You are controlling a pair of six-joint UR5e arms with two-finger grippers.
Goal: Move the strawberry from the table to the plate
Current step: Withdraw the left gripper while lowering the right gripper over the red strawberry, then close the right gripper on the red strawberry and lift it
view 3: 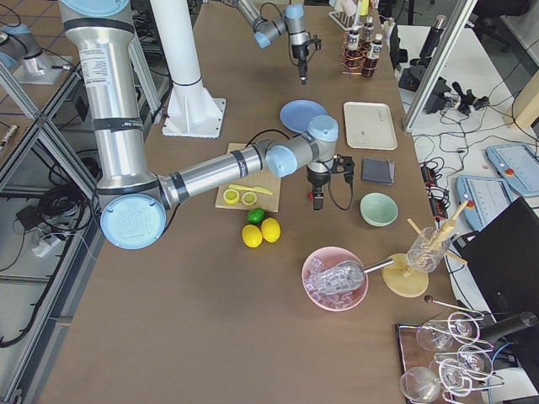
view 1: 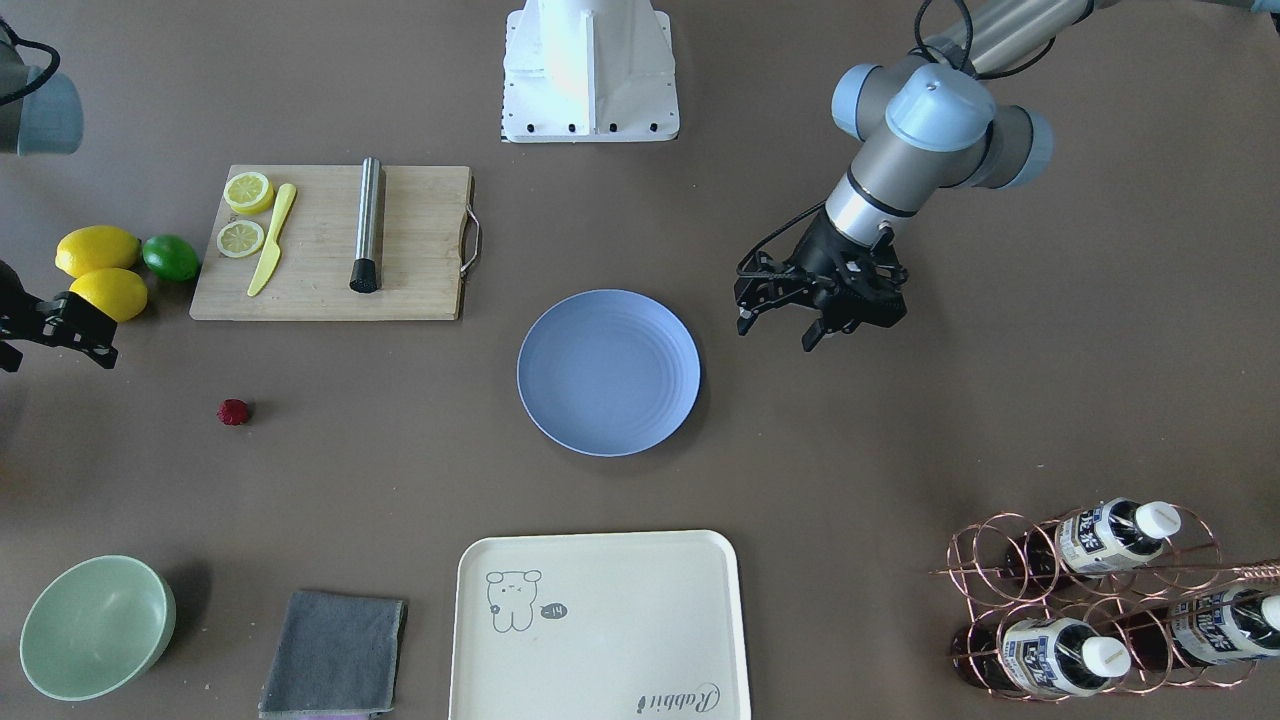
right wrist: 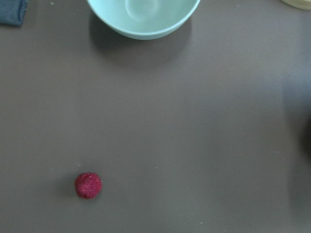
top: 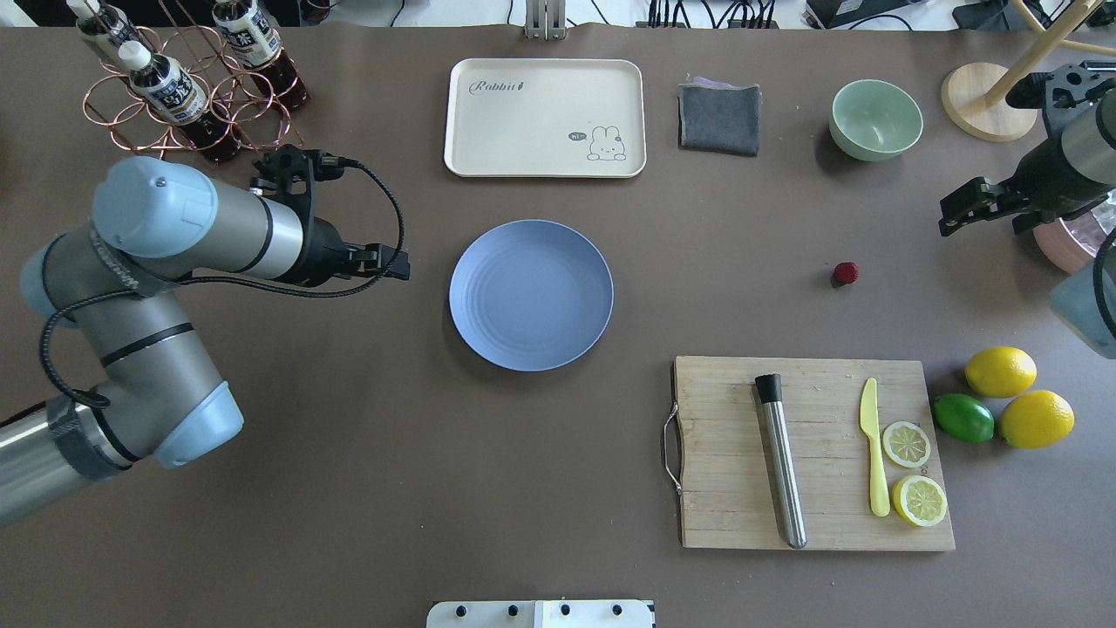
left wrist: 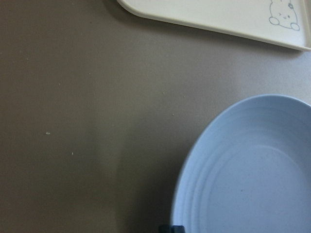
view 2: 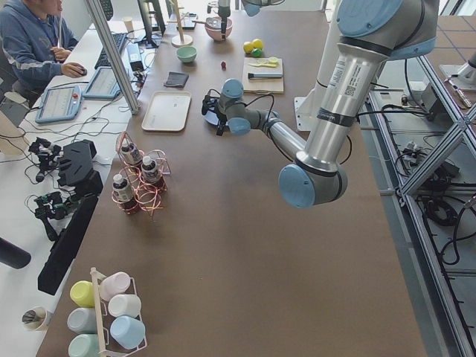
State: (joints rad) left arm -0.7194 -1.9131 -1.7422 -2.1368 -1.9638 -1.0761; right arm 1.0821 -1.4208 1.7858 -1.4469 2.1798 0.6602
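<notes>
Next, my right gripper grips the middle of the strawberry [view 1: 234,412] [right wrist: 88,185], which is between the cutting board and the green bowl.
The strawberry [view 1: 233,412] [top: 845,273], tiny and dark red, lies on the brown table [view 1: 900,420] away from the plate. It appears low and left in the right wrist view [right wrist: 88,185]. My right gripper [top: 981,225] [view 1: 55,350] hovers open beyond the berry, toward the table's end, holding nothing. The blue-grey plate [view 1: 608,372] [top: 530,295] [left wrist: 248,165] sits bare at the table's middle. On the plate's other side, my left gripper [view 1: 777,333] [top: 399,265] is closed and holds nothing.
A wooden cutting board [top: 815,453] carries lemon slices, a yellow knife and a metal cylinder. Two lemons and a lime [top: 963,417] lie beside it. Farther off are a green bowl [top: 875,119], a grey cloth [top: 719,118], a cream tray [top: 545,118] and a bottle rack [top: 187,87].
</notes>
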